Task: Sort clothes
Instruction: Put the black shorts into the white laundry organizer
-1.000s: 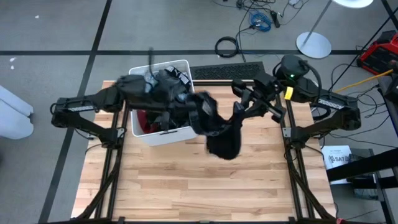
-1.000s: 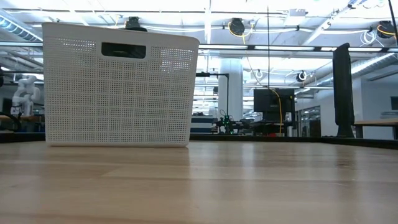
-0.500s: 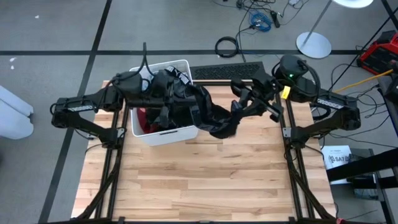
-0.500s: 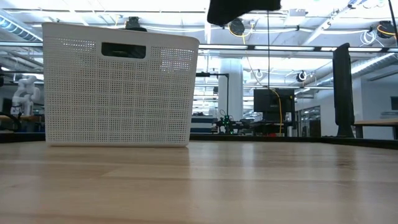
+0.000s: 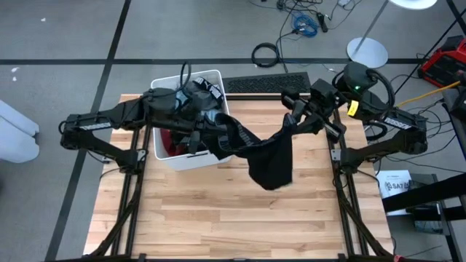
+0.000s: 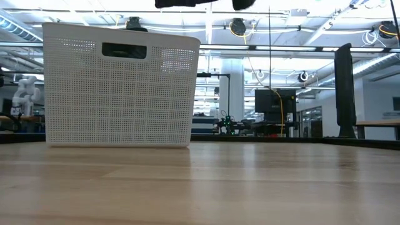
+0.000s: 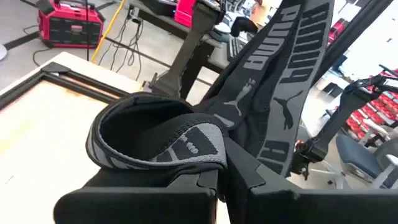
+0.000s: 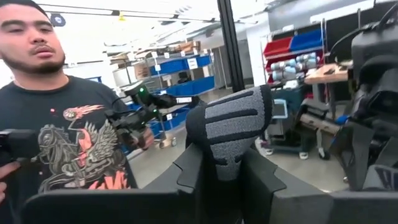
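Observation:
The waistband's folded loop is pinched in my left gripper, so that gripper should open and take the waistband's flat lettered part (image 7: 254, 67) while my right gripper holds the garment.
A black garment (image 5: 269, 164) with a grey lettered waistband (image 7: 283, 81) is stretched in the air between my two grippers, right of the white bin (image 5: 191, 159). Its body sags below the band, clear of the table. My left gripper (image 5: 211, 135) is over the bin's right edge and shut on one end. My right gripper (image 5: 286, 129) is farther right and shut on the other end. Red and dark clothes (image 5: 169, 142) lie in the bin. The low view shows only the garment's lowest edge (image 6: 200, 3) at the top. My left gripper pinches a folded loop of the grey waistband (image 7: 205, 146) between its two fingers, which point roughly level toward the table's right. From there the band runs taut toward the other arm. The garment is clear of the table. My right gripper pinches a bunched bit of the grey waistband (image 8: 233, 134) between its two fingers. They come roughly level from the table's right side. The band stands up above the fingertips. The black body (image 5: 271, 171) hangs below, clear of the table.
The white bin (image 6: 119, 87) stands at the table's far left, and bare wood (image 5: 233, 218) lies in front of it. A person in a dark printed T-shirt (image 8: 68, 149) stands beyond the table. Cables and a lamp base (image 5: 368, 52) are on the floor behind.
My right gripper has moved toward the table's right edge. The garment, bunched and hanging a second ago, has been drawn out between the two grippers; its waistband is now taut and its body hangs under the right end.

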